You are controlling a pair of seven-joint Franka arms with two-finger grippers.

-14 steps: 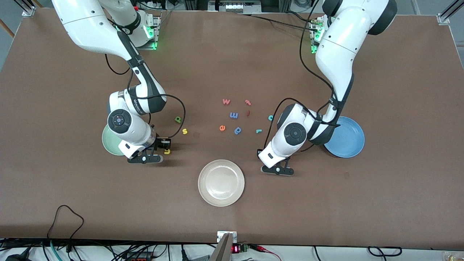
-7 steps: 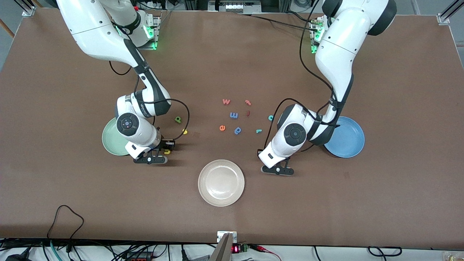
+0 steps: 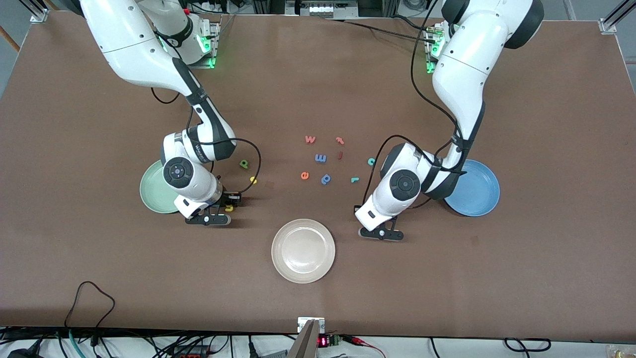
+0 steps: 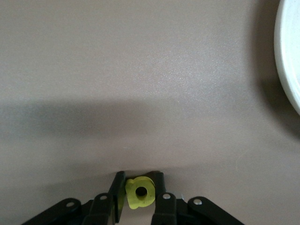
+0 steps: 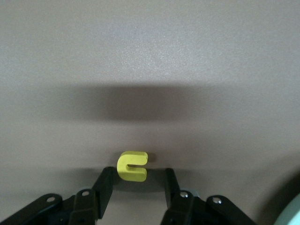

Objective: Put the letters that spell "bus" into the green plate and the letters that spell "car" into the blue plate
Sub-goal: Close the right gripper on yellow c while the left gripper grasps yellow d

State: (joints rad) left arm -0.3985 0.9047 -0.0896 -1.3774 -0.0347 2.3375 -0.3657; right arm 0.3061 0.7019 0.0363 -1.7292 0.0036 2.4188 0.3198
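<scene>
The robot's left gripper will let go of the yellow "a" inside the blue plate [image 3: 464, 190], a little off the plate's centre toward the loose letters.
My left gripper [image 4: 139, 176] is down at the table between the off-white plate and the blue plate [image 3: 477, 191], shut on the yellow "a" [image 4: 140, 192]; its wrist hides that letter in the front view. My right gripper [image 5: 138, 172] stands open beside the green plate [image 3: 151, 194], its fingers either side of the yellow "u" [image 5: 132, 165], which lies on the table [image 3: 229, 208]. The green "b" [image 3: 244, 163] and yellow "s" [image 3: 253, 180] lie close by. The teal "c" [image 3: 370, 161] and teal "r" [image 3: 355, 179] lie near the left arm's wrist.
An off-white plate [image 3: 303, 251] sits nearest the front camera, mid-table. Loose letters lie in the middle: an orange "w" [image 3: 310, 139], red "t" [image 3: 340, 140], blue "m" [image 3: 320, 158], orange "e" [image 3: 304, 175] and blue "p" [image 3: 326, 178]. A cable loop [image 3: 92, 298] lies near the front edge.
The right arm's wrist has slid a little toward the table's middle, uncovering more of the green plate. The left arm has stayed in place.
</scene>
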